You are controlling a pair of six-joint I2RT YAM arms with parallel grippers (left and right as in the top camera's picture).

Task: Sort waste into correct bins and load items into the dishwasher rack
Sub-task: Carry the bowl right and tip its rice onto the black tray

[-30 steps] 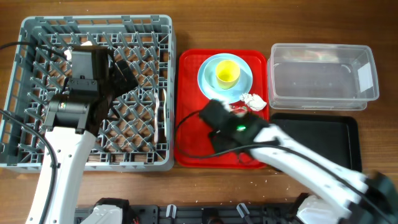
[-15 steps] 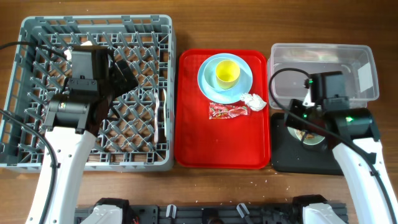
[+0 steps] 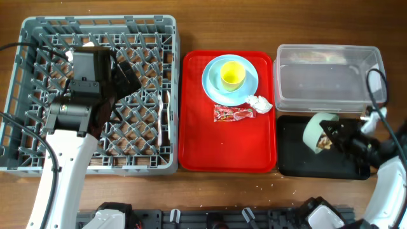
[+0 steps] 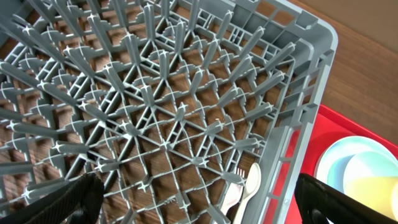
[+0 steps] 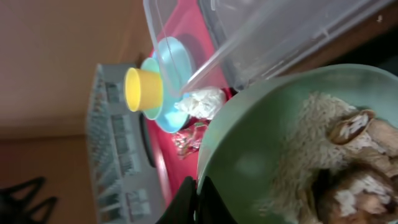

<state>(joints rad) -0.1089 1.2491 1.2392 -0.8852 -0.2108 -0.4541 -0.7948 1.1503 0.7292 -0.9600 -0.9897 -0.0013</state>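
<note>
My right gripper has the pale green bowl. It will put the bowl down on the red tray [image 3: 220, 144] just in front of the red-and-silver wrapper.
My right gripper [image 3: 336, 136] is shut on the rim of a pale green bowl [image 3: 315, 130], tipped on its side over the black tray [image 3: 299, 162]. In the right wrist view the bowl [image 5: 261, 155] holds rice-like scraps with brown bits [image 5: 339, 155], and the fingers [image 5: 200, 198] pinch its rim. The blue plate [image 3: 216, 86] with the yellow cup [image 3: 232, 74], the white napkin [image 3: 259, 103] and the red-and-silver wrapper [image 3: 233, 114] lie on the red tray [image 3: 222, 149]. My left gripper [image 3: 122, 76] hangs open over the grey rack [image 3: 38, 38], where a white fork and spoon [image 4: 249, 186] lie.
The clear tub [image 3: 331, 79] stands behind the black tray, at the back right. The red tray sits between the rack and the two bins. Bare wooden table [image 3: 222, 25] shows behind and in front of them.
My right arm swung from over the red tray to the black tray with the bowl, then drew back right and tipped the bowl on its side. The left arm has not moved.
</note>
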